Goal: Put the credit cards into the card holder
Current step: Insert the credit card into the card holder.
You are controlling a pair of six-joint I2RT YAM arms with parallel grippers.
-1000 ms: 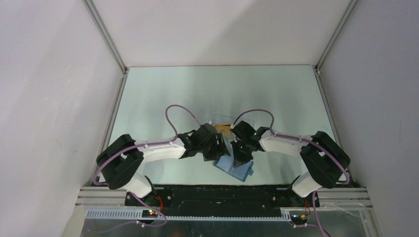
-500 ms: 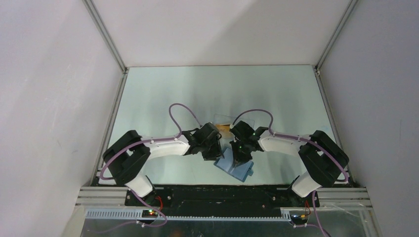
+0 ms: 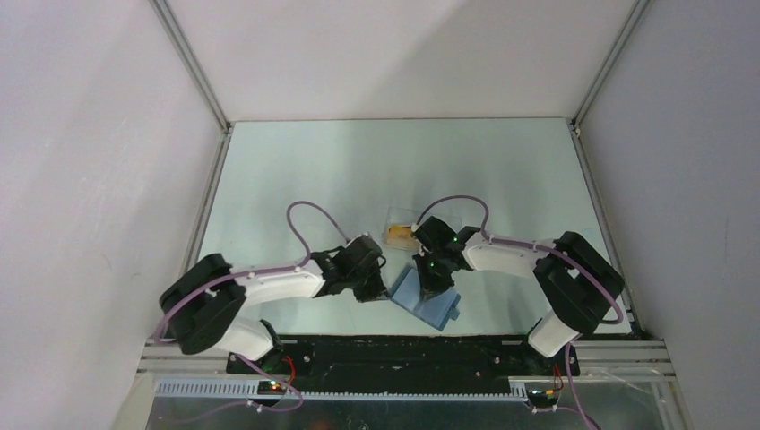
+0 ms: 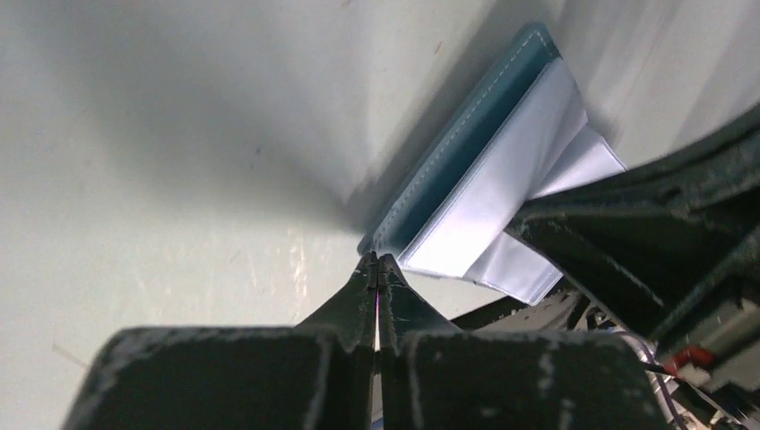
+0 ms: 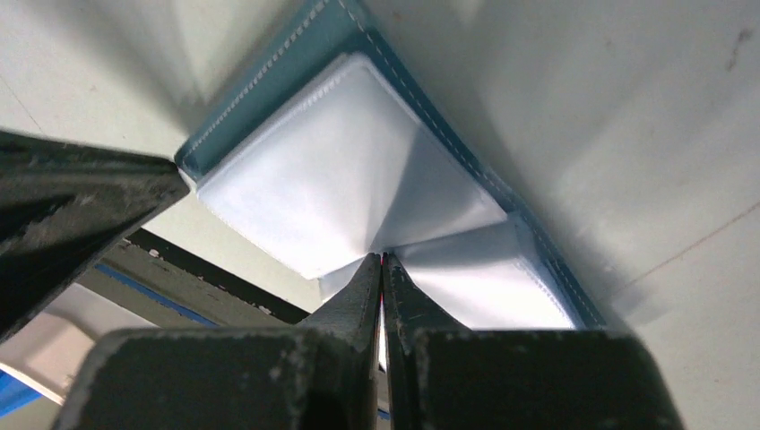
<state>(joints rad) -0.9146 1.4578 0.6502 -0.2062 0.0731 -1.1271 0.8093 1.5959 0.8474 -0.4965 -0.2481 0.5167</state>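
The shut fingers of my left gripper only reach the corner of the card holder. I should open that gripper, move it in and pinch further [image 4: 424, 178] along the blue edge.
The card holder [image 3: 428, 303] lies open on the table near the front, blue outside with pale clear sleeves [image 5: 332, 179] inside. My right gripper [image 3: 428, 279] stands on it, and in the right wrist view its jaws [image 5: 383, 259] are shut, pinching a clear sleeve up into a peak. My left gripper [image 3: 371, 288] is shut and empty, its tips [image 4: 376, 260] at the holder's corner [image 4: 466, 143]. One orange-gold credit card [image 3: 398, 235] shows behind the right gripper, inside a clear box [image 3: 409, 218].
The right gripper's dark body [image 4: 645, 233] fills the right side of the left wrist view, close to my left fingers. The table's near edge with the black base rail [image 3: 403, 349] runs just in front of the card holder. Walls enclose the table on three sides.
My left gripper has closed from open and drawn back to the left and nearer, off the card holder. The right gripper has stayed shut on the holder, shifting slightly.
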